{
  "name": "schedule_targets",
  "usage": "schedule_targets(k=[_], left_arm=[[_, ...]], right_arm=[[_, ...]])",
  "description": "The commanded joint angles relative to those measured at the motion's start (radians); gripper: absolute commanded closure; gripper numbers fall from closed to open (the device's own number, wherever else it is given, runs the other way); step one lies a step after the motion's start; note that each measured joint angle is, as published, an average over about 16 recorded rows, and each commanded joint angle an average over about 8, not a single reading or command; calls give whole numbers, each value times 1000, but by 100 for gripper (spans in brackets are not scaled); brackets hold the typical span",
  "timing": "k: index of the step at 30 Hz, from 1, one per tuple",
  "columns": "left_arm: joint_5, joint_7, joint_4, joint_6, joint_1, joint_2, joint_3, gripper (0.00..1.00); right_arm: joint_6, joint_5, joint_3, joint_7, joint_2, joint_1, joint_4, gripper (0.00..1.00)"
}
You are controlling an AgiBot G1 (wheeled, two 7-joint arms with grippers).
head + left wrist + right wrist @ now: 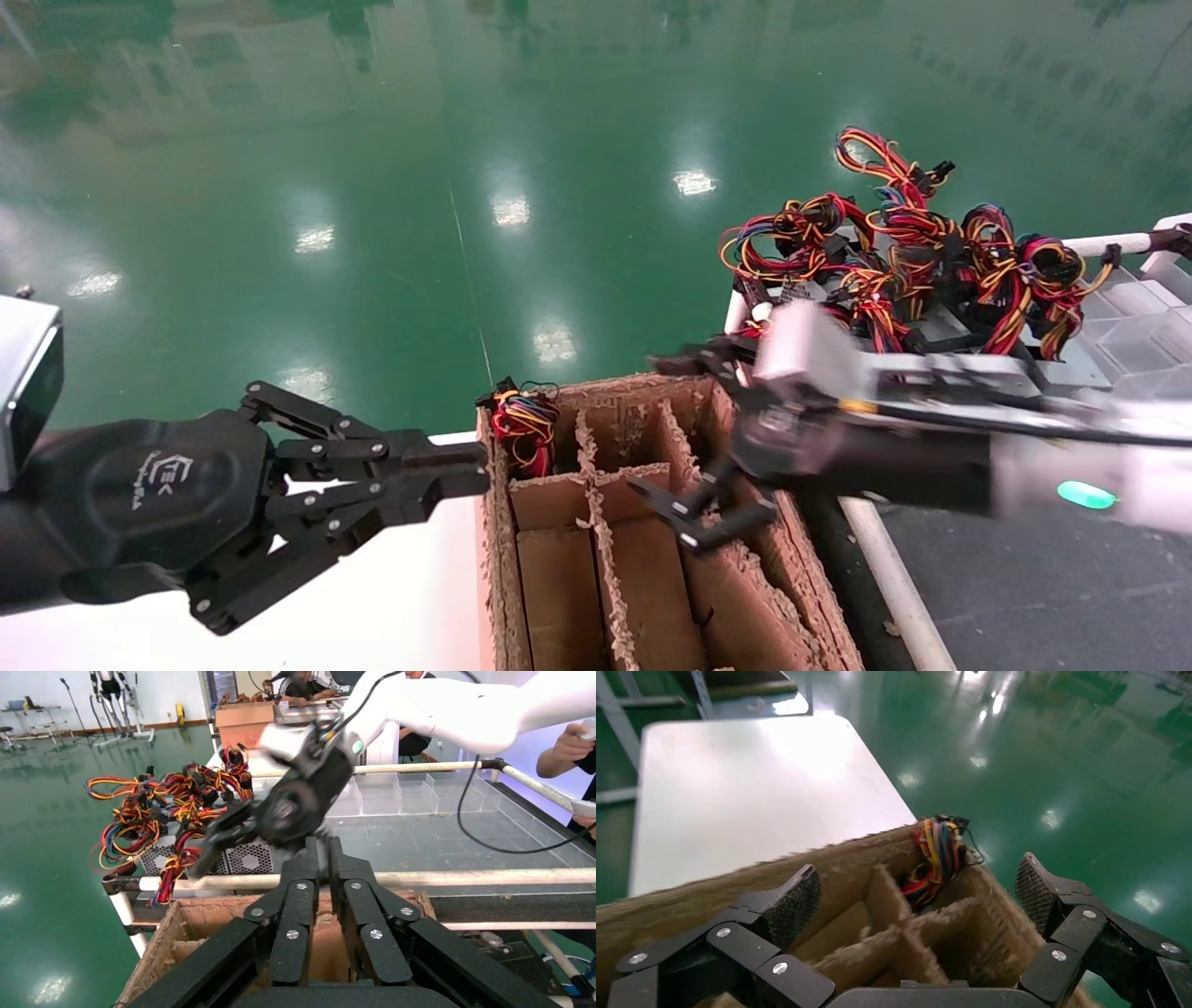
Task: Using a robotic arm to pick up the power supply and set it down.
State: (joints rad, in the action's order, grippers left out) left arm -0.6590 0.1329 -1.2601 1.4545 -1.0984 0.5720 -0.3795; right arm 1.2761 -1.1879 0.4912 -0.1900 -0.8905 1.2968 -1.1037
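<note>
The power supply in the far corner cell of the cardboard box, beside the white table, has a wire bundle [525, 416] [942, 851], which my right gripper needs to close on next.
A heap of grey power supplies [941, 326] with tangled red, yellow and orange wires [894, 252] lies on the rack at the right; the left wrist view shows their perforated vent sides [249, 857]. Another power supply's wire bundle [524, 429] [937, 853] sticks out of the far left cell of the brown cardboard divider box [596, 387]; its body is hidden. My right gripper [694, 438] [916, 892] hangs open over the box's far cells, holding nothing. My left gripper [470, 466] [323, 850] is shut and empty, its tips at the box's left wall.
A white table [391, 596] [750, 783] lies left of the box. White pipe rails [894, 578] [457, 877] border the rack on the right, which also carries clear plastic bins [1136, 317]. Glossy green floor lies beyond. A person's hands [573, 748] are behind the rack.
</note>
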Motion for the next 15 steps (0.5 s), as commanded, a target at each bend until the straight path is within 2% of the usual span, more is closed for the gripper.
schedule_targets(k=[1,10,11,15], left_arm=[[0,0,0,0,0,0,0,100],[0,0,0,0,0,0,0,99],[0,0,0,0,0,0,0,93],[0,0,0,0,0,0,0,43]], right_arm=[[-16,-47,29,-3,-44,27,27,0],[28,-148,123,19,-258,209,363,0],[31,-154,128,29,-277,224,398,0],[33,-171,142,77,-339,272,519,0]])
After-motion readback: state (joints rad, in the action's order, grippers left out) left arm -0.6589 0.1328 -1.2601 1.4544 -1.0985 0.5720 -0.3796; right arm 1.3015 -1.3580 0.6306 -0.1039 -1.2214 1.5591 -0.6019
